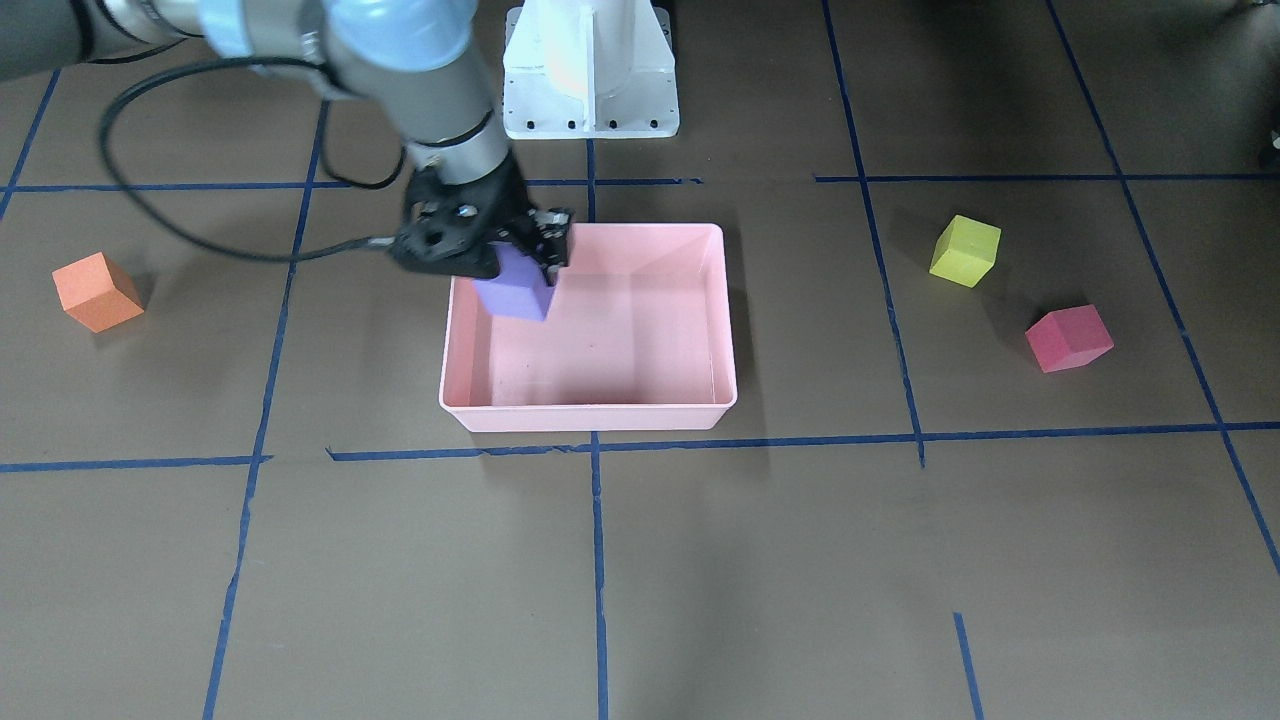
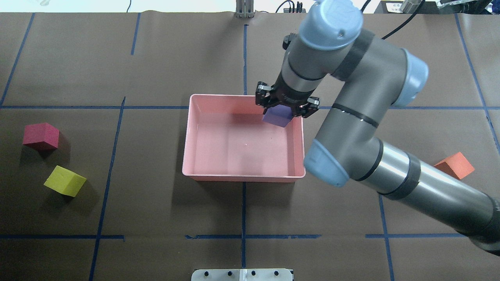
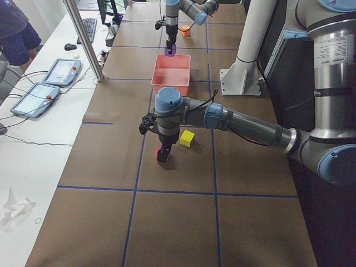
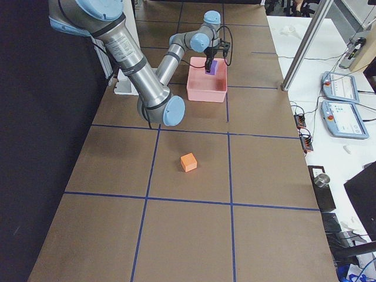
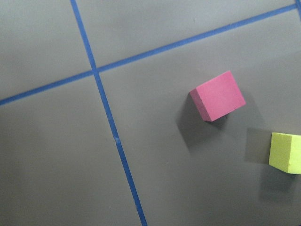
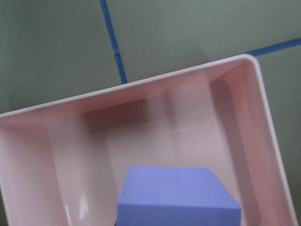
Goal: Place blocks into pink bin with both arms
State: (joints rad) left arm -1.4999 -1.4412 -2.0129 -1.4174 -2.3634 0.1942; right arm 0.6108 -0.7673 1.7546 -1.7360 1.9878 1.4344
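My left gripper grabs the red-pink cube lying beside the yellow-green cube next, on the opposite sides of the red-pink cube [image 1: 1068, 335] [image 5: 218, 96].
My right gripper [image 2: 283, 111] is shut on the purple cube [image 2: 277, 116] and holds it just above the pink bin [image 2: 242, 177], over its far right corner in the overhead view. The right wrist view shows the purple cube [image 6: 176, 197] over the bin's floor. The orange cube [image 2: 455, 166] lies on the table right of the bin, partly behind my right arm. The red-pink cube [image 2: 40, 136] and the yellow-green cube [image 2: 65, 180] lie at the far left. My left gripper [image 3: 163, 151] hangs over the red-pink cube [image 5: 217, 95]; I cannot tell whether it is open.
The white pedestal base [image 1: 590, 70] stands at the robot's edge of the table, in line with the bin. Blue tape lines cross the brown table. A side bench with tablets [image 3: 61, 72] and a metal pole [image 3: 83, 39] runs along the far edge.
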